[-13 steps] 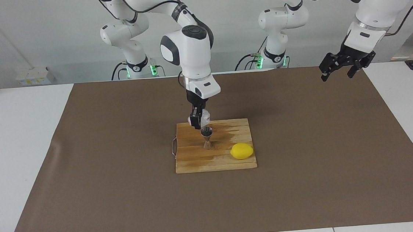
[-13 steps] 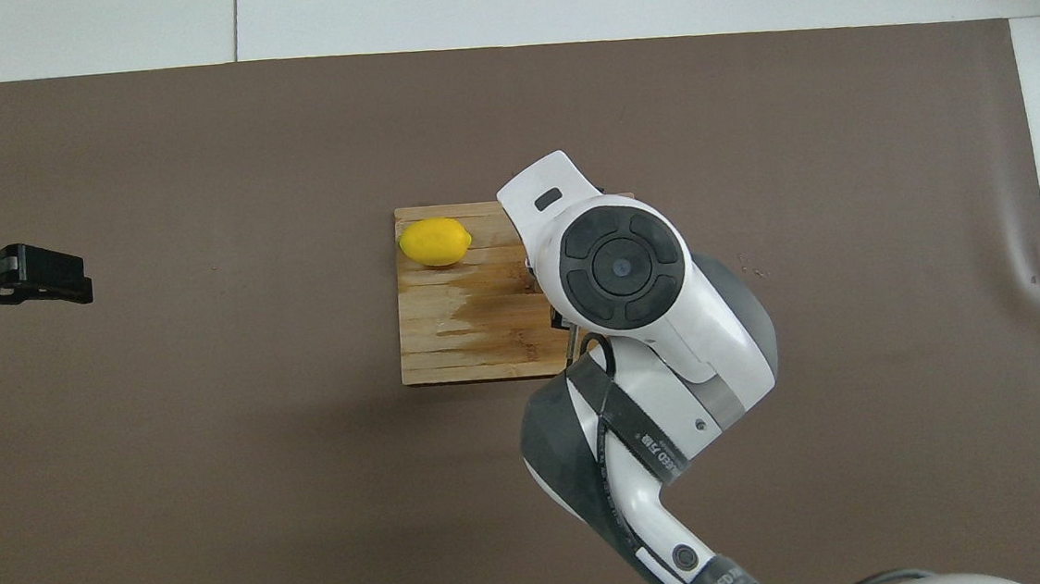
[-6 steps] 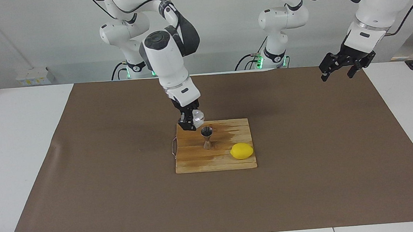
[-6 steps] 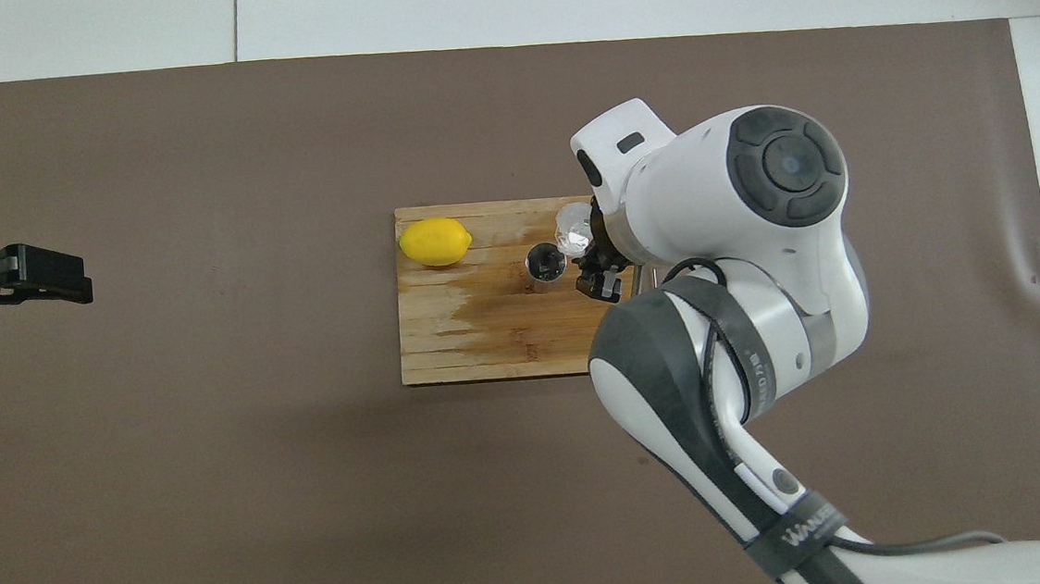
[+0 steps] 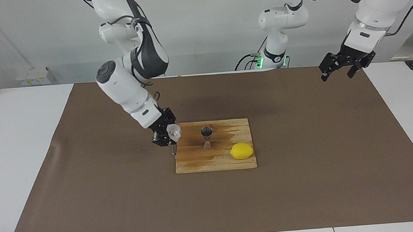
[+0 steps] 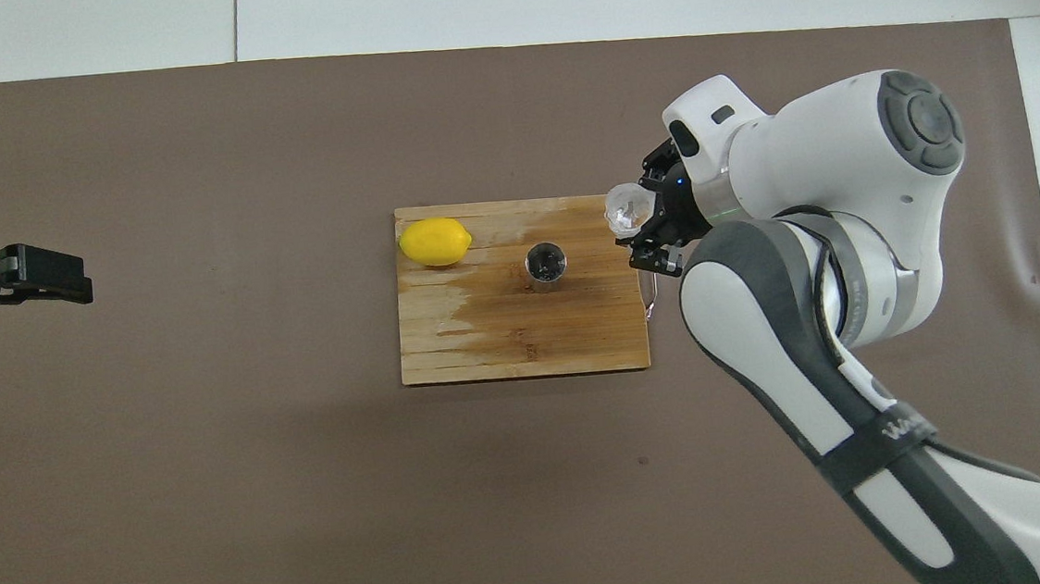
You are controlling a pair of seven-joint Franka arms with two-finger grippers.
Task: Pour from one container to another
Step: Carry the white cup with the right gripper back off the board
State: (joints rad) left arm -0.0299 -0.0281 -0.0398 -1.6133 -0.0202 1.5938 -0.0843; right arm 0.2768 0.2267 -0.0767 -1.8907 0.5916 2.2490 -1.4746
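My right gripper needs to set the glass cup down and let go of it on the brown mat a short way (image 6: 766,260) past the board's wire loop.
My right gripper (image 5: 164,134) is shut on the small clear faceted glass cup (image 5: 174,132) and holds it low over the edge of the wooden board (image 5: 195,162) at the right arm's end. The cup also shows in the overhead view (image 6: 624,209), in the right gripper (image 6: 652,229). The steel hourglass jigger (image 5: 207,137) stands upright in the middle of the board, apart from the cup; from above its open mouth shows (image 6: 545,263). My left gripper (image 5: 337,76) is open and empty, and waits in the air over the mat at the left arm's end (image 6: 46,278).
A yellow lemon (image 5: 242,150) lies on the board's corner toward the left arm's end, farther from the robots than the jigger. A dark wet stain covers part of the board (image 6: 487,341). A thin wire loop (image 6: 653,295) hangs from the board's edge under the right gripper. A brown mat (image 5: 307,181) covers the table.
My right gripper has carried the glass cup away from above the jigger, toward the right arm's end of the board, and lower. The left arm has not moved.
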